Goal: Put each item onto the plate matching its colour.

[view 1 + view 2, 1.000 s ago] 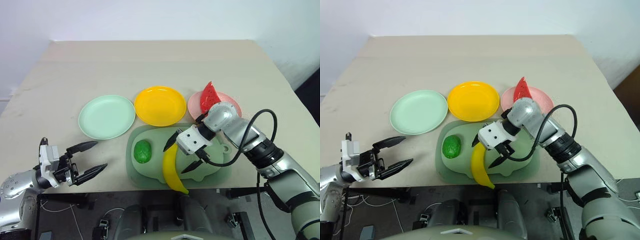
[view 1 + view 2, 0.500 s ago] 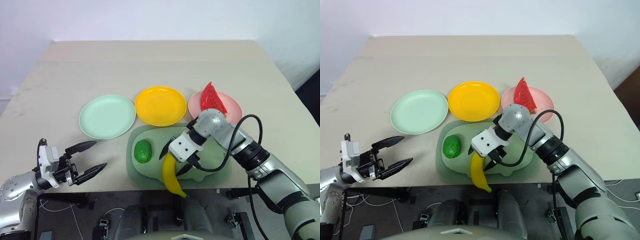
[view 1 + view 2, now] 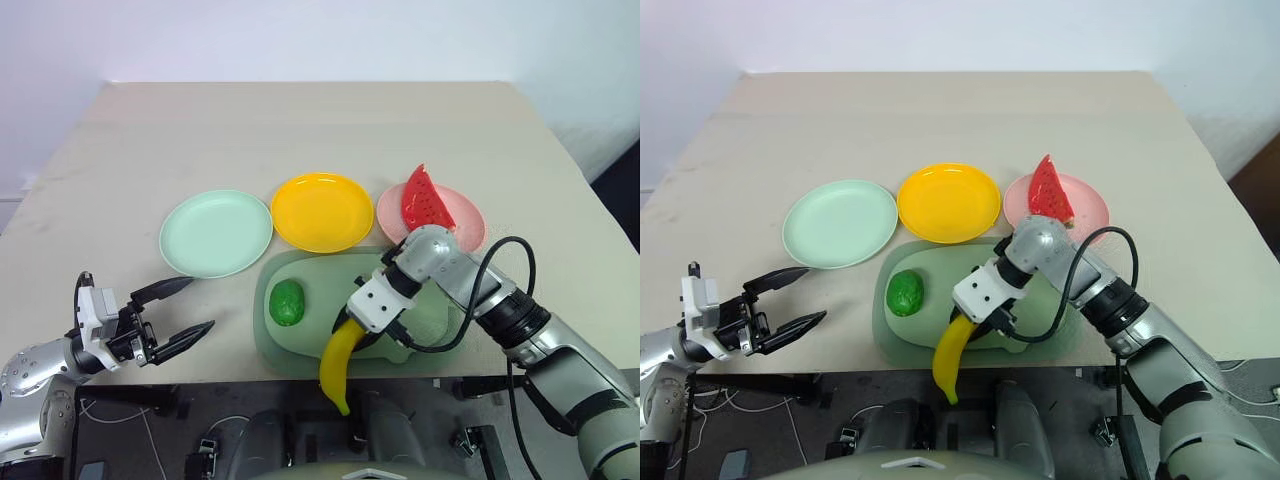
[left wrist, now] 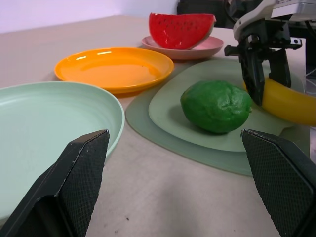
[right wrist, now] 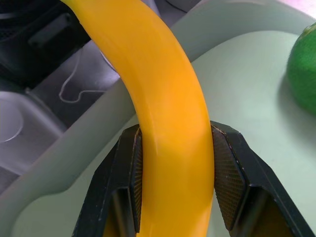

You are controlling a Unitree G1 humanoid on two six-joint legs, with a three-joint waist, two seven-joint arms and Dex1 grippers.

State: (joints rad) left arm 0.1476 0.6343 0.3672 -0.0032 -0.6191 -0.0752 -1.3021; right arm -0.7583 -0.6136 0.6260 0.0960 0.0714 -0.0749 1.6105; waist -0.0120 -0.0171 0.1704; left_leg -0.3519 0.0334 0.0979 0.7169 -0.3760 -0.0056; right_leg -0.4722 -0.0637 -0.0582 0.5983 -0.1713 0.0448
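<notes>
The yellow banana will go down across the middle of the yellow-orange plate (image 3: 325, 206), where I need to set it with my right gripper.
My right gripper (image 3: 358, 328) is shut on the yellow banana (image 3: 338, 362), whose free end pokes out past the table's front edge; the right wrist view shows both pads pressed on the banana (image 5: 168, 123). The dark-green round vegetable (image 3: 286, 302) lies on the pale green pig-shaped board (image 3: 430, 318). The red watermelon wedge (image 3: 423, 198) rests on the pink plate (image 3: 468, 222). The yellow-orange plate (image 3: 321, 211) and the mint green plate (image 3: 216, 233) hold nothing. My left gripper (image 3: 182, 313) stands open near the front left edge, apart from everything.
The tan table (image 3: 300, 130) stretches bare behind the plates. Its front edge runs just under the board, with dark equipment below. A black cable (image 3: 505, 250) loops off my right forearm.
My right gripper has gone from open to shut on the banana. The banana has swung so its free end now points down over the table's front edge. The left arm has kept still.
</notes>
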